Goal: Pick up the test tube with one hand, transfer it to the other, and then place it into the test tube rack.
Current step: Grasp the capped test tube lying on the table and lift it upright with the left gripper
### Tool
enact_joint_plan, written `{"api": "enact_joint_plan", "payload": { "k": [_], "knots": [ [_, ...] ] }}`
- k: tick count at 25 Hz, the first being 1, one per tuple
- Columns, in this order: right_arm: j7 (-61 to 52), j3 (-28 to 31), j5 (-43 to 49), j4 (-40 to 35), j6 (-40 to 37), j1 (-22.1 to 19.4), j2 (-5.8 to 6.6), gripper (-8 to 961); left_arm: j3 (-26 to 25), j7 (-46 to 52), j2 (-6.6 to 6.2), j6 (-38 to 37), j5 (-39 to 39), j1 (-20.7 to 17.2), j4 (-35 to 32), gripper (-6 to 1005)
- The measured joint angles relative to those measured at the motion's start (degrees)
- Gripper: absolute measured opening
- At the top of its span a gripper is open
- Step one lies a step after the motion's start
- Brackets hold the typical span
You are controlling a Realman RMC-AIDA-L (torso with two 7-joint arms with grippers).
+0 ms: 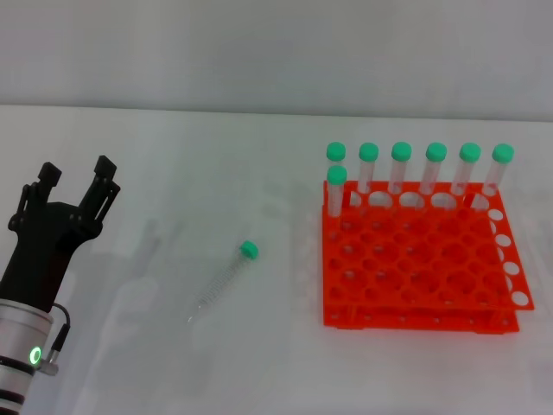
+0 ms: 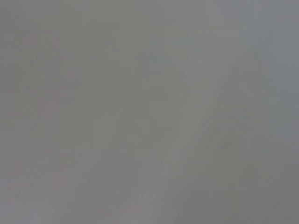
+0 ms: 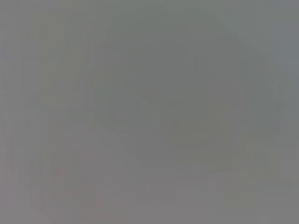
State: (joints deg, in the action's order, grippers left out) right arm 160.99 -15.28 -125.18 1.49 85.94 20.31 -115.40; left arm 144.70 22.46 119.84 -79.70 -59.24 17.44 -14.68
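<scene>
The robot's left gripper will next close on the lower half [image 1: 211,296] of the test tube that is lying down, between the tube's middle and its tip.
A clear test tube [image 1: 223,284] with a green cap lies flat on the white table, cap toward the far right, tip toward the near left. The orange-red test tube rack [image 1: 415,259] stands to its right and holds several green-capped tubes along its far row. My left gripper [image 1: 78,177] is open and empty at the left of the table, well to the left of the lying tube. My right gripper is out of view. Both wrist views show only plain grey.
The white table [image 1: 155,138] runs back to a pale wall. Bare table lies between my left gripper and the lying tube, and between that tube and the rack.
</scene>
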Motion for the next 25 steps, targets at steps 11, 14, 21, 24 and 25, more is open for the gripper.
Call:
{"api": "enact_joint_plan", "payload": {
  "k": [11, 14, 21, 24, 25],
  "knots": [
    [-5.11, -5.82, 1.32, -5.25, -3.23, -3.59, 0.64, 849, -1.43, 1.97, -0.14, -3.62, -4.65, -1.47, -0.5, 881],
    [-10.69, -9.92, 2.31, -9.85, -6.74, -4.4, 0.83, 846, -0.82, 1.99, 0.0, -3.38, -4.57, -1.55, -0.39, 881],
    [-16.05, -10.98, 3.03, -14.43, -7.98, -6.59, 1.14, 842, 1.72, 4.69, 0.06, -2.61, -4.62, -1.53, -1.05, 882],
    [-16.76, -11.11, 3.04, -15.38, -7.92, -6.84, 1.14, 842, 1.43, 9.08, -0.56, -0.82, -4.65, 0.12, -1.5, 881],
    [-16.78, -11.14, 3.04, -15.49, -7.9, -6.85, 1.15, 842, 1.36, 11.34, -0.88, 0.26, -4.45, 1.16, -0.78, 881]
  ]
}}
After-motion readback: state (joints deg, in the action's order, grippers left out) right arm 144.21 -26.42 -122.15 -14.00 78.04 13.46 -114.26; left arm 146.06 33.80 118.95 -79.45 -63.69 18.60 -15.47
